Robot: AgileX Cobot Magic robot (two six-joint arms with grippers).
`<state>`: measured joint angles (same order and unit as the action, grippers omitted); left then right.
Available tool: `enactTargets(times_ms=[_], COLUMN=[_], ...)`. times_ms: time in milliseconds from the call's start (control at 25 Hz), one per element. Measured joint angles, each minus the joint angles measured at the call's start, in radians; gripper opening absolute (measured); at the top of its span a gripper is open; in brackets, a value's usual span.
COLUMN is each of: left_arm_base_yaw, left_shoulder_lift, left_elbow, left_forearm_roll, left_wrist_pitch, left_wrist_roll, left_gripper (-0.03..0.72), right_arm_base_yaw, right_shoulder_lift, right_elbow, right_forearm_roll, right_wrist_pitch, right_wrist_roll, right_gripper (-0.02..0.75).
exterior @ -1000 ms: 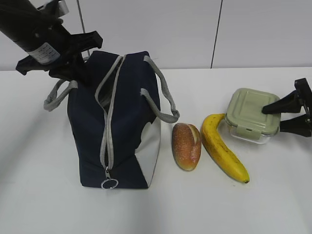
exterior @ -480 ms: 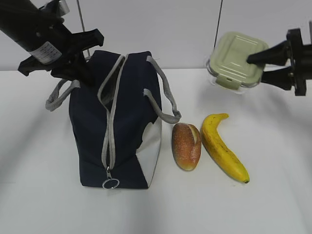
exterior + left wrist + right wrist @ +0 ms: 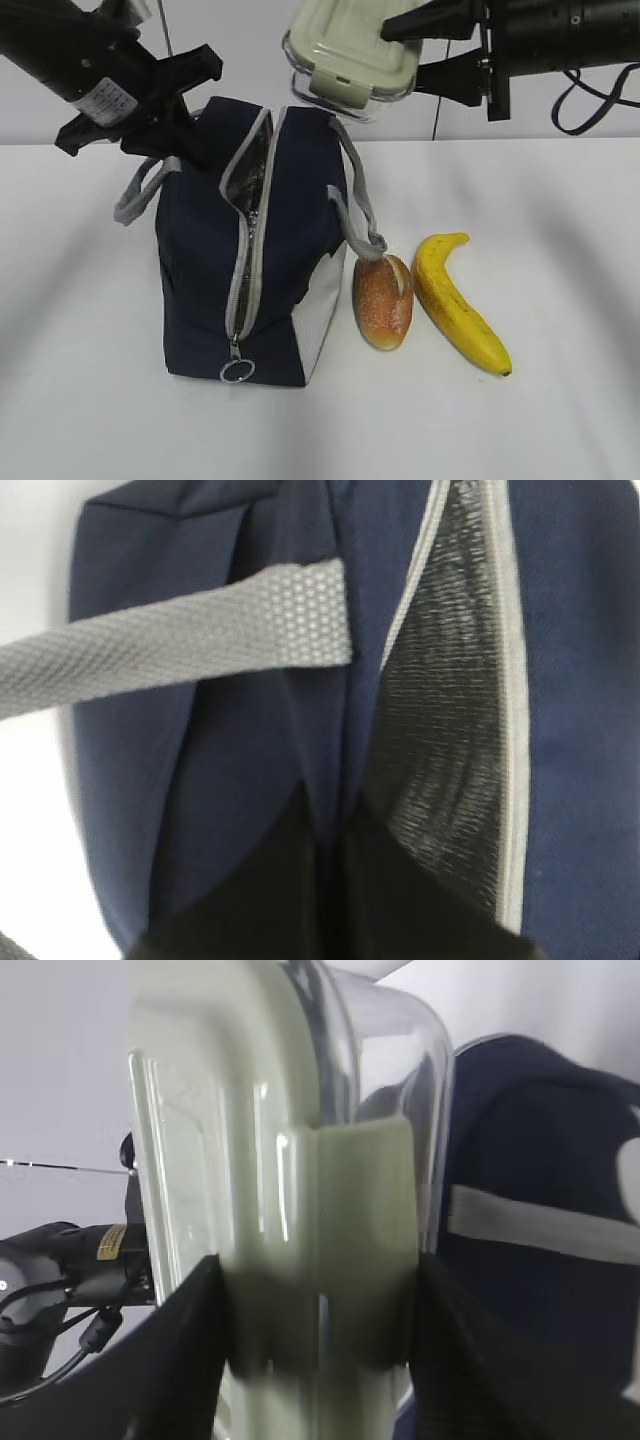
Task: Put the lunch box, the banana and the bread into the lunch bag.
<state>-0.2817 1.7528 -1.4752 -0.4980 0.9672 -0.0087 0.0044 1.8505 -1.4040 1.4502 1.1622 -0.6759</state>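
Observation:
I will release the lunch box from my right gripper inside the navy lunch bag [image 3: 272, 262], between the bag's open zipper edges.
The navy lunch bag [image 3: 215, 250] stands left of centre, its zipper open along the top. My left gripper [image 3: 170, 120] is shut on the bag's fabric edge beside the opening [image 3: 440, 720] and holds it apart. My right gripper [image 3: 405, 50] is shut on the lunch box [image 3: 350, 55], green lid and clear base, and holds it in the air above the bag's far right top; the box fills the right wrist view [image 3: 300, 1210]. The bread [image 3: 383, 299] and the banana [image 3: 458, 302] lie side by side on the table right of the bag.
The white table [image 3: 560, 200] stretches right of the banana and in front of the bag. The bag's grey handle [image 3: 360, 205] hangs toward the bread. A grey strap [image 3: 180, 650] crosses the left wrist view. A black cable [image 3: 595, 95] loops below the right arm.
My right gripper has lifted the lunch box off the table and carried it left to above the bag. The left gripper has pulled the bag's opening wider and the bag has shifted slightly right.

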Motion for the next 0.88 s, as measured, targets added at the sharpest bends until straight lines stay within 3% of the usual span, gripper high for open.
enactTargets(times_ms=[240, 440, 880], left_arm_base_yaw=[0.000, 0.000, 0.000], left_shoulder_lift=[0.000, 0.000, 0.001], left_elbow=[0.000, 0.000, 0.000], left_forearm_roll=[-0.054, -0.057, -0.059], left_wrist_pitch=[-0.002, -0.006, -0.018], left_wrist_roll=[0.027, 0.028, 0.030], left_gripper=[-0.003, -0.003, -0.003], right_arm_base_yaw=[0.086, 0.140, 0.150], right_shoulder_lift=[0.000, 0.000, 0.029], right_elbow=[-0.005, -0.005, -0.008], right_forearm_roll=[-0.037, -0.156, -0.364], right_wrist_pitch=[-0.046, -0.124, -0.143], right_wrist_roll=[0.067, 0.116, 0.220], right_gripper=[0.374, 0.374, 0.373])
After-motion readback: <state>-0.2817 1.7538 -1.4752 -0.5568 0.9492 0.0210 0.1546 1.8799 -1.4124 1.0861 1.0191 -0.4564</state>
